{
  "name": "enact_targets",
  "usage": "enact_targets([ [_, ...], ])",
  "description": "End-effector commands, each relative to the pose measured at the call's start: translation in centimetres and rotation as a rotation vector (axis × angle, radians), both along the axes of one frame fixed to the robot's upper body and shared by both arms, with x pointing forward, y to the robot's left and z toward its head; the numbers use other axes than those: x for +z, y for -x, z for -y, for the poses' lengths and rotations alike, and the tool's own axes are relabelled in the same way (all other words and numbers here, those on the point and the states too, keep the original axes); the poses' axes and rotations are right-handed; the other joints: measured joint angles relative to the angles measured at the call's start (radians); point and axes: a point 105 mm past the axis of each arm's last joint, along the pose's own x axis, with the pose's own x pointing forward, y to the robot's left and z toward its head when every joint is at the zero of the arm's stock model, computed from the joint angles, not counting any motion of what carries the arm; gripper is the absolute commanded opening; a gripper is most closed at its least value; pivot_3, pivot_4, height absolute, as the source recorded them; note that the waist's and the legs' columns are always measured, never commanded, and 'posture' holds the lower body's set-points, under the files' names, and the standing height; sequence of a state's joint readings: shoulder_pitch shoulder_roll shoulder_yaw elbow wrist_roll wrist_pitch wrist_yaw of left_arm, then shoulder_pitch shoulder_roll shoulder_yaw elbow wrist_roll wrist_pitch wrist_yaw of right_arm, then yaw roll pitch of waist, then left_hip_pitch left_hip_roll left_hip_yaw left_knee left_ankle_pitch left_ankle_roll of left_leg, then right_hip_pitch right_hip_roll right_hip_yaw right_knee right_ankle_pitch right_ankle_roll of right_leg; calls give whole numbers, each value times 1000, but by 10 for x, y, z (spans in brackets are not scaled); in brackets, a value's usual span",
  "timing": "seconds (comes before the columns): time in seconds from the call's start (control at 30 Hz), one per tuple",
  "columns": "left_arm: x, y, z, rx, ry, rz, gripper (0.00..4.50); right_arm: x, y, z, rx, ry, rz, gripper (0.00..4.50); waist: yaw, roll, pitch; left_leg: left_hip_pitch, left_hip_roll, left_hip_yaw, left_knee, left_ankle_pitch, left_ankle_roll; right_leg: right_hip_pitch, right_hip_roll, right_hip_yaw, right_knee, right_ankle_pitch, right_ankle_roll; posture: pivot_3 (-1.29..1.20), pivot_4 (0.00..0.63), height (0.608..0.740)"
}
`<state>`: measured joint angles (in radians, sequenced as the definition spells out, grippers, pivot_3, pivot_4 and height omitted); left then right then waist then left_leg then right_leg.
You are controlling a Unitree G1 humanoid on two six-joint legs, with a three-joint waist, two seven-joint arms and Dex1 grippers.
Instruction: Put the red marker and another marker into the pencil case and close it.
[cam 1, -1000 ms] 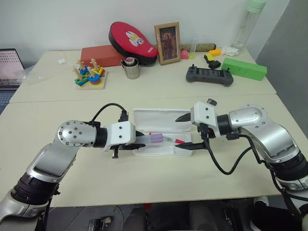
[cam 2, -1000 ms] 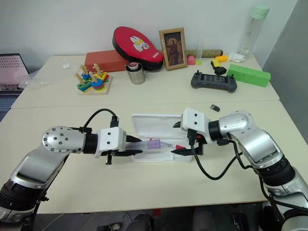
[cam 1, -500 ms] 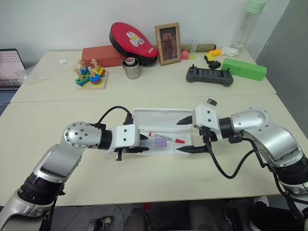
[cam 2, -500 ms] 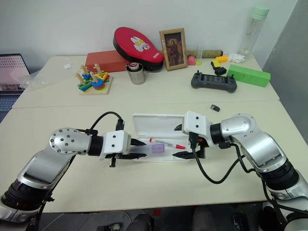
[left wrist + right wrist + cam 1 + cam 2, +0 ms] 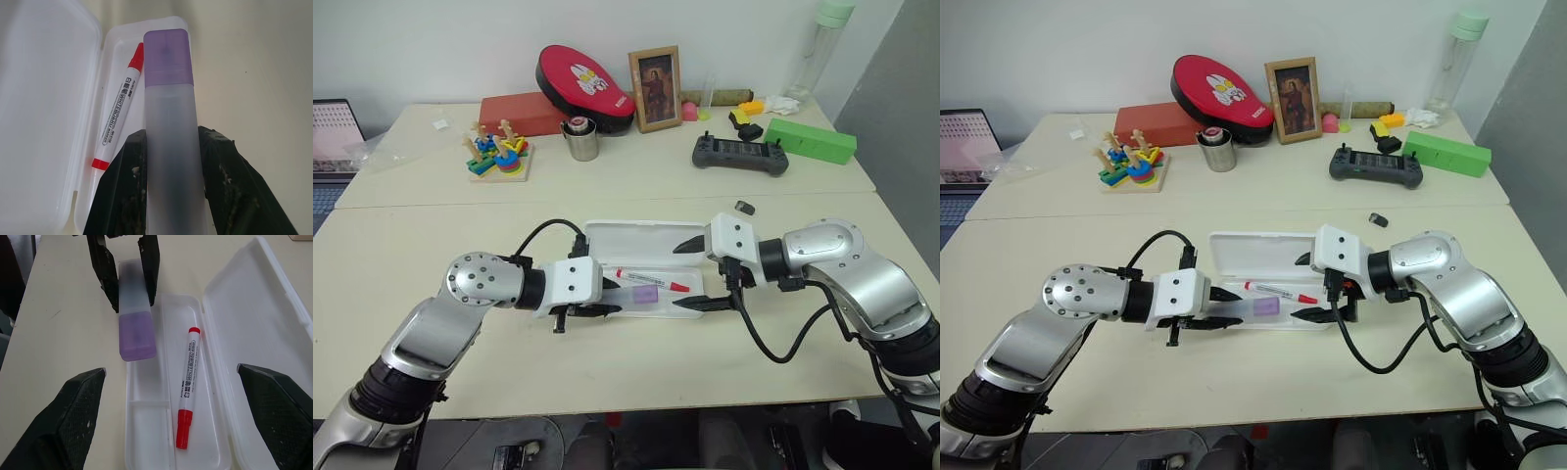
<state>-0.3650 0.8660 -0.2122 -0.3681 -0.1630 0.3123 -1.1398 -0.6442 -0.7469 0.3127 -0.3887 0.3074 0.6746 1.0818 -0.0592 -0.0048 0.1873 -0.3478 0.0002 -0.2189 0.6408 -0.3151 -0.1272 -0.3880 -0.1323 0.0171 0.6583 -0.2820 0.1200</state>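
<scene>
My left gripper has the lavender marker to put down. It will let go of it in the tray's near side [image 5: 623,302] [image 5: 160,144], alongside the red marker. The lavender marker now hangs over the near rim.
The pencil case [image 5: 626,238] lies open in the middle of the near table, with its lid folded back toward the far side. In its tray lies the red marker [image 5: 651,280], lengthwise. My left gripper [image 5: 610,295] is shut on the thick lavender marker [image 5: 641,292], the other marker, holding it by the pale barrel. The purple cap [image 5: 137,335] points right and hangs over the tray's near rim; I cannot tell if it touches. My right gripper [image 5: 680,275] stands open at the case's right end, one finger behind the tray and one in front, holding nothing.
On the far table stand a green box [image 5: 809,140], a black controller [image 5: 740,152], a metal cup [image 5: 579,139], a wooden stacking toy [image 5: 496,155] and a photo frame [image 5: 654,88]. A small black piece [image 5: 742,207] lies right of the case.
My left gripper has edged the lavender marker slightly right and toward the tray's near rim, off the red marker's end. The right gripper has stayed in place, open.
</scene>
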Motion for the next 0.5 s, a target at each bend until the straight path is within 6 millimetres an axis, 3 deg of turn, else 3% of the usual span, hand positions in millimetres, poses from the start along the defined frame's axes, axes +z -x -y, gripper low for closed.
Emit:
enact_targets([
  [0.03,-3,-5,7,-28,-27,76,1200,10,1,1,5,-18,44,4500,1,0,0,0,0,0,0,0,0,0,0,0,0,0,0,0,150,740],
  [0.5,-14,-21,19,-49,-55,93,1200,11,0,1,-1,-18,45,4500,0,0,0,0,0,0,1,0,0,0,0,0,0,0,0,0,150,740],
])
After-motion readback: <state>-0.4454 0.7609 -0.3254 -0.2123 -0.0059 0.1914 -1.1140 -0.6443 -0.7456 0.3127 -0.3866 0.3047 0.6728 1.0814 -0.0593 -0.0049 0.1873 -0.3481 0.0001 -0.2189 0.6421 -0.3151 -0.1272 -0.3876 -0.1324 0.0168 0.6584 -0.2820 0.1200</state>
